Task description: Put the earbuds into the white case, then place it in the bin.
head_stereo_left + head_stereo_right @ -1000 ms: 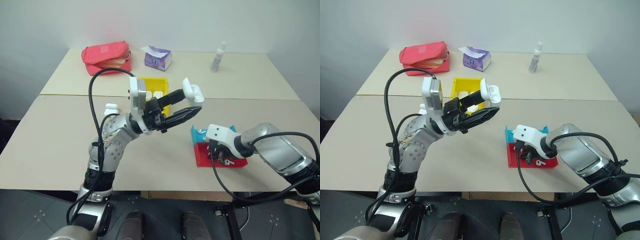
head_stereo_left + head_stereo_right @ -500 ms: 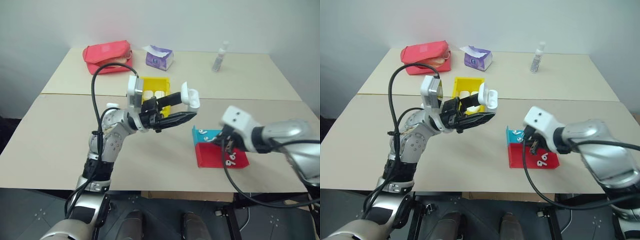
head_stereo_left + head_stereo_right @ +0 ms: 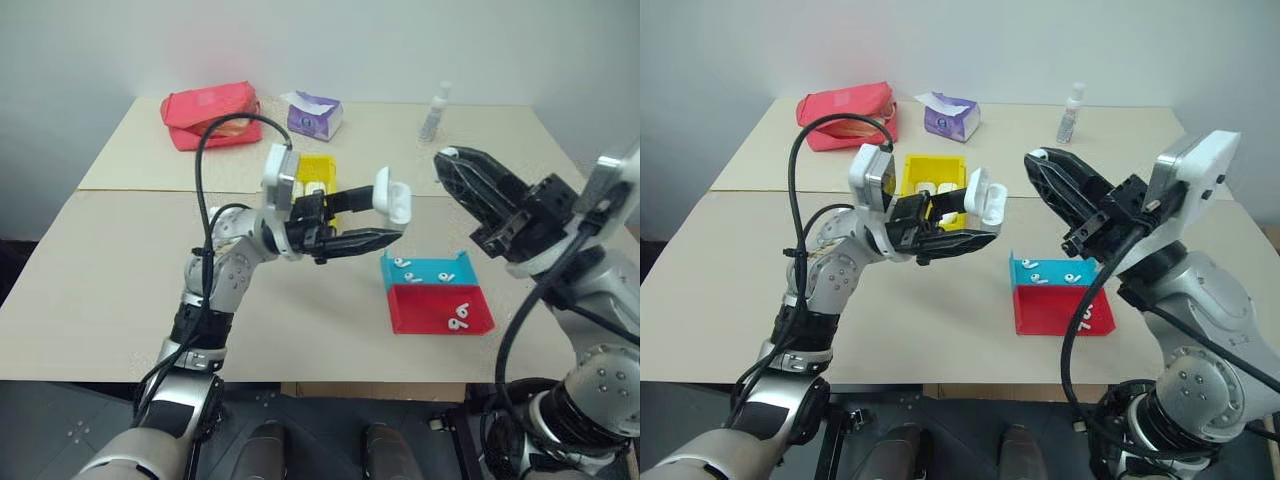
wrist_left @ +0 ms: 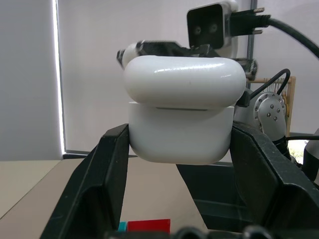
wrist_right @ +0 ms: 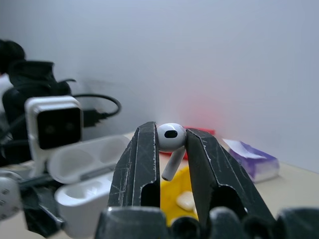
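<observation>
My right gripper is going to let go of the earbud in the far slot of the open white case (image 3: 399,188) (image 5: 109,179).
My left gripper (image 3: 385,216) is shut on the white case (image 3: 391,198), holding it above the middle of the table with its lid flipped open. The case (image 4: 182,122) sits between both fingers. My right gripper (image 3: 446,160) is raised at the right and points toward the case. It is shut on one earbud (image 5: 170,137), pinched at the fingertips with its stem hanging down. The open case (image 5: 84,196) lies just left of that earbud. More earbuds (image 3: 458,317) lie in the trays below. The yellow bin (image 3: 318,167) stands behind the left gripper and holds white cases.
A teal tray (image 3: 432,271) and a red tray (image 3: 430,311) sit one behind the other near the front right edge. At the back of the far table are a red pouch (image 3: 212,114), a purple tissue pack (image 3: 315,113) and a small clear bottle (image 3: 432,113).
My right gripper has lifted out of the red tray with an earbud and swung up to point at the case. The left gripper stayed in place, turning slightly.
</observation>
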`<state>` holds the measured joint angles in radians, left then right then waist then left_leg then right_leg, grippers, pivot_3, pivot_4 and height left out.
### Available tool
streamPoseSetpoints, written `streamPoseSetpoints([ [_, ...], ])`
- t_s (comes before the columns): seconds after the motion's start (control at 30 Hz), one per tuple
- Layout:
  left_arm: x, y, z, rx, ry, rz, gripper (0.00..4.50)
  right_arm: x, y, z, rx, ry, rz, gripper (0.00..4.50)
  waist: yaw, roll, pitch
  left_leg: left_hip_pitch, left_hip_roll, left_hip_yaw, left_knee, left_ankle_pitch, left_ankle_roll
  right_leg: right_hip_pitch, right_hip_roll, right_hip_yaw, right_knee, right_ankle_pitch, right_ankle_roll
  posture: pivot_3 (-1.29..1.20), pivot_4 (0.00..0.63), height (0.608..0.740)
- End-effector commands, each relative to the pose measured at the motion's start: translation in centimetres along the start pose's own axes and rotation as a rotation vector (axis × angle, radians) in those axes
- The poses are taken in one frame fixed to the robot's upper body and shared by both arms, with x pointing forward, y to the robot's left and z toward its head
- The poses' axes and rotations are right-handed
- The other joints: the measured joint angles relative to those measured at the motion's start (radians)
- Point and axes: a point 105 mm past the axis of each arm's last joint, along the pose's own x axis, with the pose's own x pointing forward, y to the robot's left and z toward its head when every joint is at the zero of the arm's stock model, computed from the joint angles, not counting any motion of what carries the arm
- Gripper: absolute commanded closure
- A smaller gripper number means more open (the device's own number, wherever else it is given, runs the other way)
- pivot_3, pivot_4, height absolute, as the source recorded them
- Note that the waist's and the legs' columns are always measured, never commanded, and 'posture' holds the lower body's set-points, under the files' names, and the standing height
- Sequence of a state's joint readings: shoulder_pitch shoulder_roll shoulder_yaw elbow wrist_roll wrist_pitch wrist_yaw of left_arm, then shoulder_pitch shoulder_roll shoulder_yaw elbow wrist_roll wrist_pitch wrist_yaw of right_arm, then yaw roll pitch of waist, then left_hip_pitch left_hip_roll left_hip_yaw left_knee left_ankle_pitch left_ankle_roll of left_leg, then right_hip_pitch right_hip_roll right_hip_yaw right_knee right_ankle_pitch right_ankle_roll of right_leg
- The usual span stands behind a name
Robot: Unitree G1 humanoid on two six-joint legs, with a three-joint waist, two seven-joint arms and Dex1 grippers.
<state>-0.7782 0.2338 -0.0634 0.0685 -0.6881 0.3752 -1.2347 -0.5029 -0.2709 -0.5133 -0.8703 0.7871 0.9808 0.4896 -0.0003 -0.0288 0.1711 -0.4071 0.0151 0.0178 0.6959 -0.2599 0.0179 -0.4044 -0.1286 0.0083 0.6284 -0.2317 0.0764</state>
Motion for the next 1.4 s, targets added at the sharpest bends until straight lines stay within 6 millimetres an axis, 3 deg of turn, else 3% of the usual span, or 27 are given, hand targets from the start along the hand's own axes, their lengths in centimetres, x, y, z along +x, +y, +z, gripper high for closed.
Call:
streamPoseSetpoints([
  [0.03, 0.6, 0.2, 0.4, 0.022, 0.010, -0.010, 1.73, 1.3, 1.9, 0.7, 0.053, -0.077, 0.078, 3.89, -0.004, 0.000, 0.000, 0.000, 0.000, 0.000, 0.000, 0.000, 0.000, 0.000, 0.000, 0.000, 0.000, 0.000, 0.000, 0.00, 0.150, 0.740],
  [1.17, 0.4, 0.1, 1.0, 0.074, 0.006, -0.011, 1.73, 1.4, 0.5, -2.4, 0.001, 0.092, 0.086, 3.89, -0.011, 0.000, 0.000, 0.000, 0.000, 0.000, -0.001, 0.000, 0.000, -0.001, 0.000, 0.000, -0.002, 0.000, 0.000, 0.00, 0.150, 0.740],
  [1.4, 0.4, 0.2, 1.1, 0.085, 0.001, -0.005, 1.73, 1.2, 0.7, -2.6, -0.012, 0.110, 0.111, 1.49, -0.011, 0.000, 0.000, 0.000, 0.000, 0.000, -0.001, 0.000, 0.000, -0.001, 0.000, 0.000, -0.003, 0.000, 0.000, 0.00, 0.150, 0.740],
])
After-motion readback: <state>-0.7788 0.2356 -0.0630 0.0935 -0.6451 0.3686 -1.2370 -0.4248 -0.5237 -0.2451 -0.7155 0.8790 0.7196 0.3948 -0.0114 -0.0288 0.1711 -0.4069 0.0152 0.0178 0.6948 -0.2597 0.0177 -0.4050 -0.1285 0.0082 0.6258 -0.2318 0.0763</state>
